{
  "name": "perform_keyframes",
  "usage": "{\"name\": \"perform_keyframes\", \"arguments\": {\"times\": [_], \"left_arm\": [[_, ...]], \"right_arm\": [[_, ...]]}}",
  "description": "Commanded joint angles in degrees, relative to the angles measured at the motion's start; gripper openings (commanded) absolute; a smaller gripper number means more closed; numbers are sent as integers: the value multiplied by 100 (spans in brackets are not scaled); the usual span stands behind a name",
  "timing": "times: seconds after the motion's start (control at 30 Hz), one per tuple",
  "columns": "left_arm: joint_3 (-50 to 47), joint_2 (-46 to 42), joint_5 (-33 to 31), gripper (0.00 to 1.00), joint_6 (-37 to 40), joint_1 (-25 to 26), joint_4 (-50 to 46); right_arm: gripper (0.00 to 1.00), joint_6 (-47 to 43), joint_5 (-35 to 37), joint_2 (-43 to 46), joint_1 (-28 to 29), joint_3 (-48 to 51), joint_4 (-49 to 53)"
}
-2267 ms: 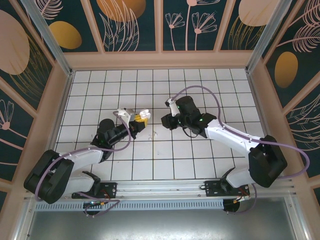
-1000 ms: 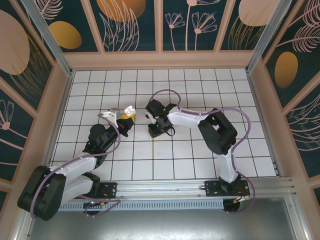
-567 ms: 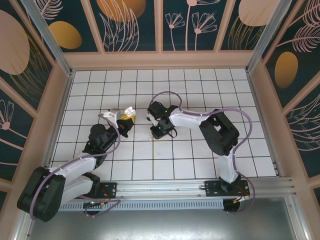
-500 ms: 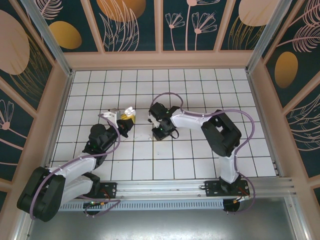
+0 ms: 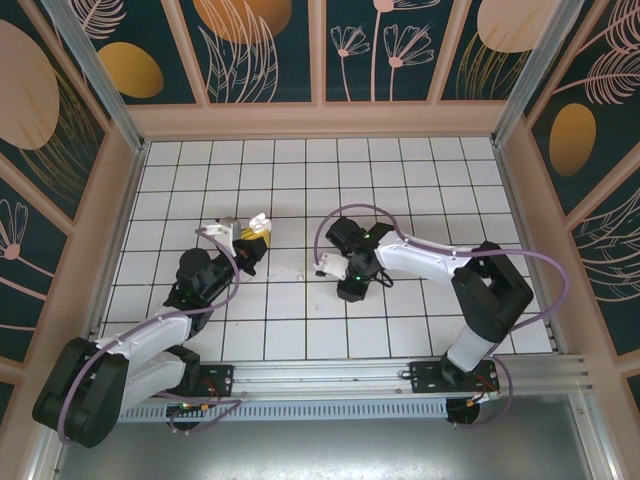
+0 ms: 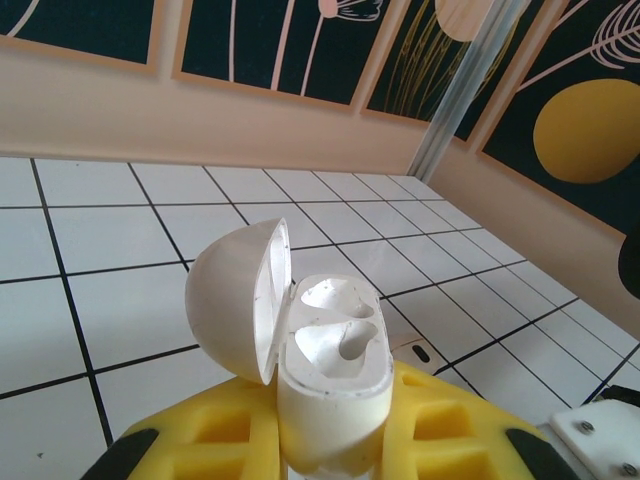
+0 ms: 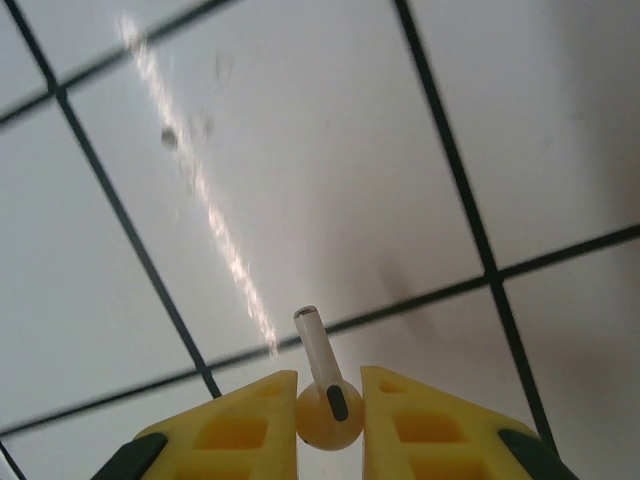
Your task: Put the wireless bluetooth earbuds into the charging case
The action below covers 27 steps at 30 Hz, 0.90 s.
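The earbud's stem points straight ahead from my right gripper, so next I put the earbud down and pick up its head (image 7: 326, 416) with the stem turned back.
The charging case (image 6: 330, 370) is a pale rounded shell standing upright between my left gripper's (image 6: 330, 445) yellow fingers (image 6: 215, 440), which are shut on its lower body. Its lid (image 6: 235, 300) hangs open to the left and both sockets are empty. From above, the case (image 5: 260, 222) sits left of centre. One earbud (image 7: 328, 408) is pinched by its head in my shut right gripper (image 7: 330, 412), stem pointing away over the tiles. That gripper (image 5: 345, 280) hangs right of the case, about three tiles away. Another small pale bud with a dark slot (image 6: 418, 352) lies on the floor beyond my left fingers.
White tiled floor (image 5: 300, 330) with black grid lines, ringed by a pale wooden rim and patterned walls (image 5: 320, 50). A metal corner post (image 6: 465, 90) stands far right in the left wrist view. The right arm's purple cable (image 5: 340, 222) loops over its wrist.
My right gripper has closed on the earbud and swung right and nearer, away from the case. The left gripper and the case have moved slightly left.
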State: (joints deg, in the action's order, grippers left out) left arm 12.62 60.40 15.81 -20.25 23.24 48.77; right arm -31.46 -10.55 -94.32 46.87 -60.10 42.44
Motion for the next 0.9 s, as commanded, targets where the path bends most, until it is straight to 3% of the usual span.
{"name": "perform_keyframes", "arguments": {"times": [0.0,0.23,0.37,0.53,0.63,0.73,0.87], "left_arm": [[21,-140,69,17,47,-24,-57],[12,-134,56,17,86,-20,-87],[19,-133,45,18,88,-22,-79],[47,-120,45,18,141,-27,-114],[79,-93,53,18,138,-31,-98],[94,-57,53,18,146,-22,-96],[148,-5,62,18,142,-31,-92]], "right_arm": [[19,-1423,59,251,-65,200,362],[19,-2496,637,121,-58,550,518],[21,-2607,839,37,-77,607,261],[36,-2250,759,-21,-117,492,213],[42,-1698,629,133,-124,340,242],[45,-566,389,417,-179,24,200],[46,2007,369,659,-205,-508,118]]}}
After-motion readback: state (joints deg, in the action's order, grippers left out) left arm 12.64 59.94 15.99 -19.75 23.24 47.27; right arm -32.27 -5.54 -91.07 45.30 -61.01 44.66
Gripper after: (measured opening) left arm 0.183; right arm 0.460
